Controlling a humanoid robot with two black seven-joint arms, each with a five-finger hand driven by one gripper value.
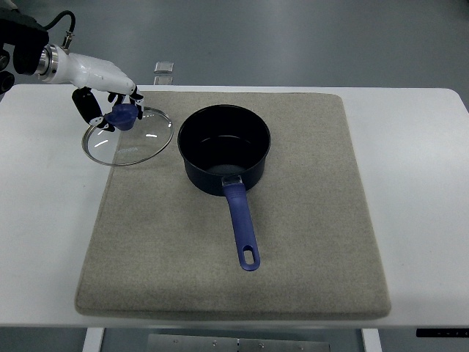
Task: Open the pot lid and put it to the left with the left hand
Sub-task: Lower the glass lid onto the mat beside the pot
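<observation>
Next, my left gripper releases the glass lid on the grey mat (152,145), right up against the dark blue saucepan.
A dark blue saucepan (223,147) stands uncovered on the grey mat (293,242), its blue handle (242,224) pointing toward the near edge. To its left a glass lid (135,143) with a blue knob (123,115) is held above the mat's far left corner, tilted slightly and overhanging the mat's edge. My left hand (110,106), white with black fingertips, comes in from the upper left and has its fingers curled around the knob. The right arm does not show.
The mat lies on a white table (44,220) with bare strips on both sides. A small clear block (164,68) sits at the table's far edge behind the mat. Grey floor lies beyond.
</observation>
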